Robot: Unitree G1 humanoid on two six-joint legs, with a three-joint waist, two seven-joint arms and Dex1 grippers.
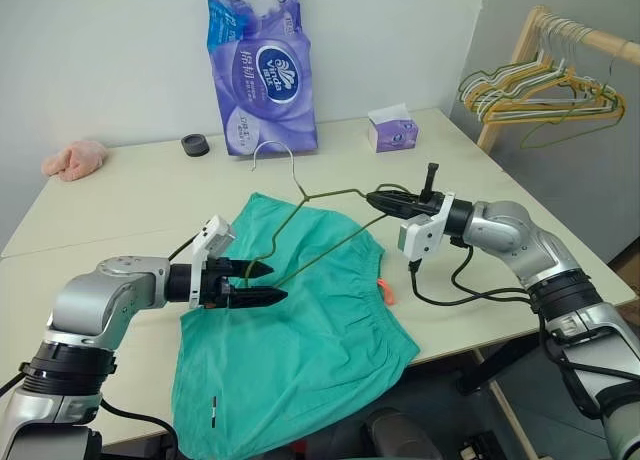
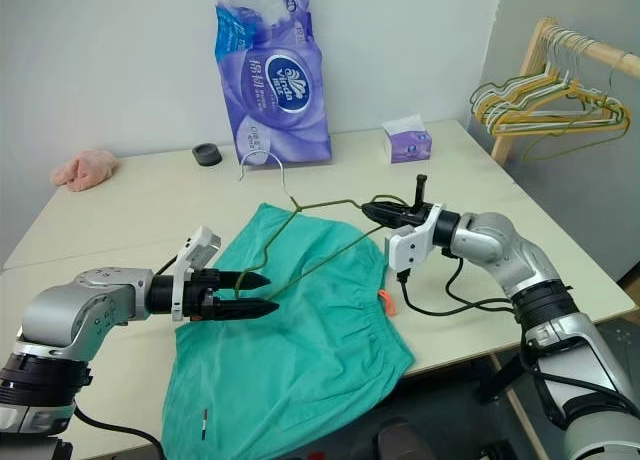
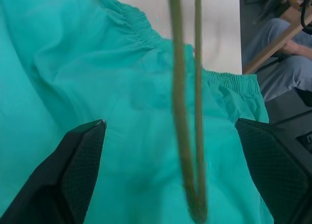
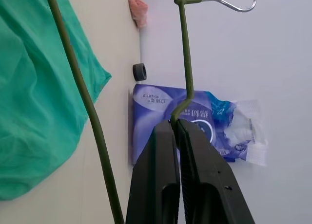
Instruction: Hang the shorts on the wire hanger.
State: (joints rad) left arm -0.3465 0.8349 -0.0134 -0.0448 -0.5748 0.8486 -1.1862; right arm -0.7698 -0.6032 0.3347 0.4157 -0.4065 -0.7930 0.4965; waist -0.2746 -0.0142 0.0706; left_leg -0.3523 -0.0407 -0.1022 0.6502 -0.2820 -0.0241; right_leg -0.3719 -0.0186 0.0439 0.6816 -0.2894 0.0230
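My left gripper needs to hold the far corner of the hanger while my right gripper, which has the hanger by its sloping shoulder wire, takes the bottom bar (image 1: 372, 223).
The teal shorts (image 1: 300, 330) lie flat on the table, waistband toward the right, with a small orange tag (image 1: 386, 292) at the edge. The wire hanger (image 1: 335, 192) hovers tilted above them, its hook (image 1: 272, 147) pointing away from me. My right gripper (image 1: 374, 198) is shut on the hanger's right corner, seen pinched between its fingers (image 4: 165, 151). My left gripper (image 1: 274, 283) is open just above the shorts. The hanger's left corner (image 3: 187, 136) sits between its fingers (image 3: 78, 170), touching neither.
At the back of the table (image 1: 150, 200) stand a purple tissue pack (image 1: 262, 70), a small tissue box (image 1: 392, 130), a black ring (image 1: 195, 145) and a pink cloth lump (image 1: 75, 160). A wooden rack with bunched hangers (image 1: 545, 85) stands far right. A seated person's legs (image 3: 278, 39) lie beyond the table.
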